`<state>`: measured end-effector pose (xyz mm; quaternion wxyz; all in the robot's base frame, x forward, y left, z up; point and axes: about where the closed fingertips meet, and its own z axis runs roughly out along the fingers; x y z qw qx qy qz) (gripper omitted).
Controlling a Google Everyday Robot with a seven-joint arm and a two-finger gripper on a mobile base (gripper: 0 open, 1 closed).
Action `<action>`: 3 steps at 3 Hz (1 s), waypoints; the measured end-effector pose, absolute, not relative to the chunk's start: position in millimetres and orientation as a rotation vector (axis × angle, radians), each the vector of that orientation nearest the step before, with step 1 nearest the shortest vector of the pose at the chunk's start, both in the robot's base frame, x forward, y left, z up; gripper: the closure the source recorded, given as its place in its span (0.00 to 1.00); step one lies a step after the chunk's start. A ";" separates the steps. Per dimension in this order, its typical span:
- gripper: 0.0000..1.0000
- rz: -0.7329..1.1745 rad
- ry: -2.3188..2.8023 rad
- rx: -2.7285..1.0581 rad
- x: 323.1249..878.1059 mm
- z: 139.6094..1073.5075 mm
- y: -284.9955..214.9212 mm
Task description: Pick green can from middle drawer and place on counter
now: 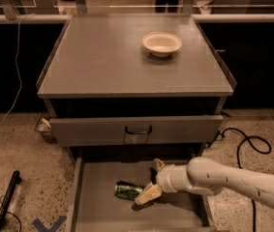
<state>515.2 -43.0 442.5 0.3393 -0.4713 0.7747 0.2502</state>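
Observation:
Next, I close my gripper around the end (140, 190) of the green can that is nearest the white arm.
The green can (127, 190) lies on its side on the floor of the open middle drawer (98, 178), left of centre. My gripper (151, 181) reaches in from the right on a white arm (223, 180) and is open. Its lower pale finger (146, 195) lies against the can's right end, and the other finger (158, 165) points up toward the back of the drawer. The can is not held. The counter (102, 57) is the flat grey cabinet top above.
A white bowl (162, 43) stands on the counter at the back right. A closed drawer front with a dark handle (138, 129) overhangs the open drawer. A black cable (245, 146) lies on the floor at right, and a dark rod (6, 197) at left.

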 end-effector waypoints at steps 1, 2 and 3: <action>0.00 0.667 2.047 -1.250 520.8 419.0 -31.3; 0.00 0.662 2.080 -1.258 530.9 396.7 -25.8; 0.00 0.655 2.121 -1.245 529.7 375.3 -27.1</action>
